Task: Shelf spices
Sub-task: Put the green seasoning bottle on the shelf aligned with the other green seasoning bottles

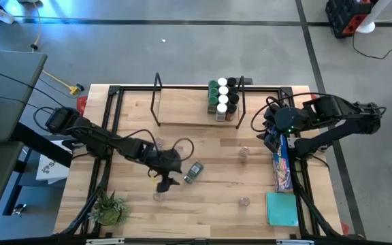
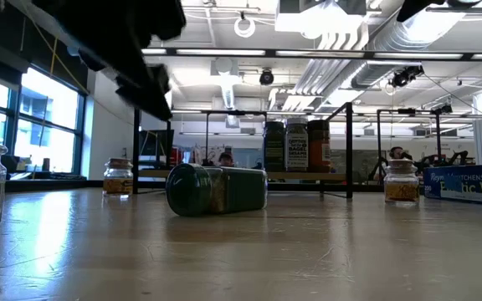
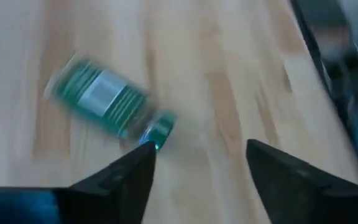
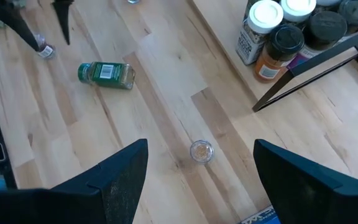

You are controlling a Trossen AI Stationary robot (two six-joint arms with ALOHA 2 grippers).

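The green spice jar will pass from my left gripper to my right gripper, which will close on the labelled body (image 1: 195,170) (image 4: 112,74) of the jar, below its cap.
A green spice jar (image 1: 193,171) lies on its side on the table, its label up (image 4: 105,73); in the low view (image 2: 216,190) it rests on its round wall. My left gripper (image 1: 163,182) hovers open just left of it, the jar ahead of the fingertips (image 3: 197,152), apart from them. The shelf (image 1: 189,112) stands at the far edge, with several jars (image 1: 223,95) upright at its right end (image 4: 278,31). My right gripper (image 1: 272,136) waits open, raised at the right (image 4: 201,146).
Loose small jars stand upright on the table (image 1: 243,153) (image 1: 243,201) (image 1: 158,143) (image 1: 158,196). A long blue box (image 1: 282,163) and a teal pad (image 1: 281,207) lie at the right edge. A spiky green plant (image 1: 111,207) sits near left.
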